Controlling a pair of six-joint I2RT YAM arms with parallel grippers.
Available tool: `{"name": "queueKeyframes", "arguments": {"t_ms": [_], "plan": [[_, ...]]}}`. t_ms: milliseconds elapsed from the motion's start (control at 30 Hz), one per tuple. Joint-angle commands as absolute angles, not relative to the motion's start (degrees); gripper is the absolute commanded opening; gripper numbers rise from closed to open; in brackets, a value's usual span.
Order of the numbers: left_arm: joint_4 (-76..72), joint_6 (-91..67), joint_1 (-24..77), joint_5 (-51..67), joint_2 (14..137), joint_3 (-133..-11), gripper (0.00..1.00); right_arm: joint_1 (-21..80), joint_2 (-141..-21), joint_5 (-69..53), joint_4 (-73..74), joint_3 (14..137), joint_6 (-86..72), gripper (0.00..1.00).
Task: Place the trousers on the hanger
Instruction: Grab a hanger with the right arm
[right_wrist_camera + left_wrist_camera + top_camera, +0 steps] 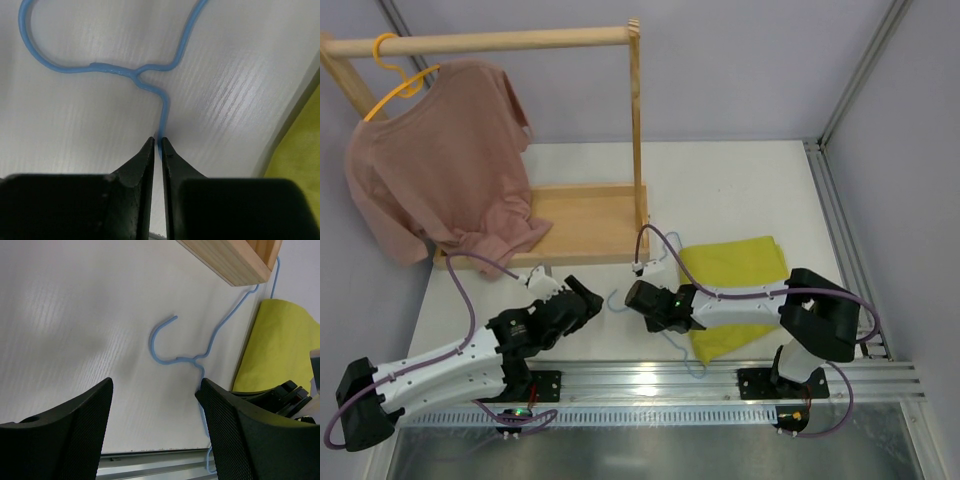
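Observation:
The left gripper will close on the curved hook (611,305) (155,356) of the light-blue hanger, which the right gripper holds just below the neck.
The yellow-green trousers (735,285) lie folded on the white table right of centre; they also show in the left wrist view (280,340). The thin light-blue hanger (678,350) lies flat on the table beside them, its hook (159,342) pointing left. My right gripper (632,297) is shut on the hanger's wire just below the neck (159,142), the hook and twisted neck (115,70) ahead of it. My left gripper (582,298) is open and empty, just left of the hook. Its fingers (85,415) are spread wide above the table.
A wooden rack with a base tray (585,222) stands at the back left. It carries a dusty-pink T-shirt (440,170) on a yellow hanger (395,75). An aluminium rail (650,375) runs along the near edge, and a metal frame (840,230) along the right.

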State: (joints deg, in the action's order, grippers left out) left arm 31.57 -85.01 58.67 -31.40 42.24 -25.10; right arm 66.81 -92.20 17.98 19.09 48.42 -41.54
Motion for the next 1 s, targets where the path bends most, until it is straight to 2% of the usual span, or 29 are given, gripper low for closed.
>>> {"name": "queueKeyframes", "arguments": {"t_ms": [0,33,100,267,467,967], "plan": [[32.60,-86.13,58.36,-32.52,41.92,-24.26,0.72,69.17,-95.97,21.61,23.98,49.74,-46.31,0.12],[32.78,-86.57,58.36,-32.52,42.10,-24.17,0.72,69.43,-96.41,22.14,24.86,50.27,-47.10,0.07],[33.48,-87.54,58.36,-32.43,42.62,-24.08,0.72,70.13,-97.81,23.37,26.62,52.11,-48.24,0.04],[29.02,-87.98,58.27,-29.37,44.30,-22.77,0.73,70.58,-95.90,23.38,24.00,51.16,-50.53,0.04],[9.61,-87.37,58.36,-23.56,46.92,-16.88,0.74,70.49,-87.29,23.73,16.53,45.89,-52.03,0.04],[-3.16,-88.15,60.46,-21.97,62.93,-21.62,0.73,70.58,-80.69,23.73,9.68,40.61,-55.28,0.04]]}}
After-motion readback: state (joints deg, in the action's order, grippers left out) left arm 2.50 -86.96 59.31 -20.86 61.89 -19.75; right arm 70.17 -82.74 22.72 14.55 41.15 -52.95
